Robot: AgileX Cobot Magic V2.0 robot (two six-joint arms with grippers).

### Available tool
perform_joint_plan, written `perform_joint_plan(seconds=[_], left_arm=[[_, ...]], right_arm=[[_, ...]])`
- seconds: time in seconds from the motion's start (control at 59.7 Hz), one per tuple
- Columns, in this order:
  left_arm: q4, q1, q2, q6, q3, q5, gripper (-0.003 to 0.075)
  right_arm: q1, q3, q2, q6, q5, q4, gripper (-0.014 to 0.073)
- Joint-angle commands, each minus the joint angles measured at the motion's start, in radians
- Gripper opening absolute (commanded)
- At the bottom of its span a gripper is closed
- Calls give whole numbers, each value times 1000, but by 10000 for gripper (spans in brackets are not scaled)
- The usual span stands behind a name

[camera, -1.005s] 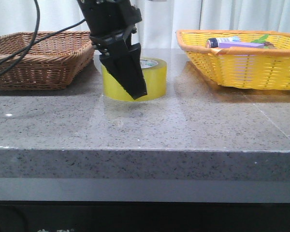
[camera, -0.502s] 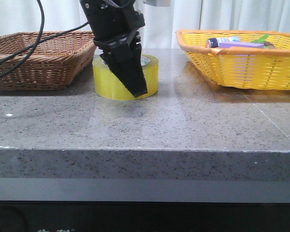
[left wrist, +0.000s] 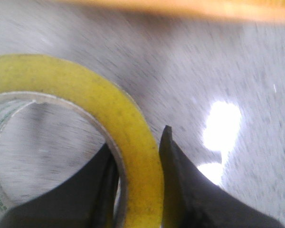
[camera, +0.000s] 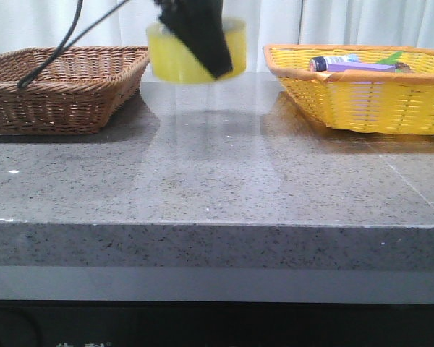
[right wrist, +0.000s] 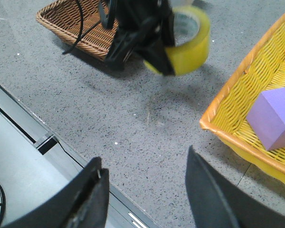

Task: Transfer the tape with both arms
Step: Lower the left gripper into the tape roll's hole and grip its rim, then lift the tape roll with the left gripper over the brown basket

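Next, I release the yellow tape from my left gripper inside the brown wicker basket (camera: 40, 71), just behind the basket's front rim.
The yellow tape (camera: 175, 54) hangs in the air above the grey table, held by my left gripper (camera: 202, 43), which is shut on its wall. In the left wrist view one black finger sits inside the white core and one outside, pinching the tape (left wrist: 128, 142). The right wrist view shows the tape (right wrist: 187, 40) lifted, with the left arm (right wrist: 137, 28) over it. My right gripper (right wrist: 145, 183) is open and empty, high above the table's front part; it is out of the front view.
A brown wicker basket (camera: 58, 87) stands at the back left. A yellow basket (camera: 362, 94) stands at the back right with a purple block (right wrist: 275, 116) and other items inside. The table's front edge (right wrist: 47, 137) shows in the right wrist view.
My left gripper has lifted the tape off the table and carried it upward; a second ago it rested on the surface.
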Motion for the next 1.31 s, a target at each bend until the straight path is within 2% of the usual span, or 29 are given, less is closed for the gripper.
perform_joint_plan(seconds=[0.0,0.151,0.285,0.368,0.536,0.72,0.888,1.022,1.289], left_arm=[[26,3,-69,-95,-103,22,96],[202,3,-69,-305,-196,24,96],[376,3,-71,-440,-206,24,96],[426,20,-71,-503,-203,24,96],[378,118,-71,-579,-203,24,96],[209,278,-69,-607,-195,24,96],[175,384,-40,-624,-193,24,96],[153,418,-21,-624,-171,24,96],[68,419,34,-624,-114,24,96]], right_arm=[[0,-22,-6,-1,-65,16,400],[0,-22,-6,-1,-65,16,400],[0,-22,-6,-1,-65,16,400],[0,-22,-6,-1,-65,16,400],[0,-22,-6,-1,-65,16,400],[0,-22,-6,-1,-65,16,400],[0,-22,-6,-1,-65,16,400],[0,-22,-6,-1,-65,16,400],[0,-22,-6,-1,-65,16,400]])
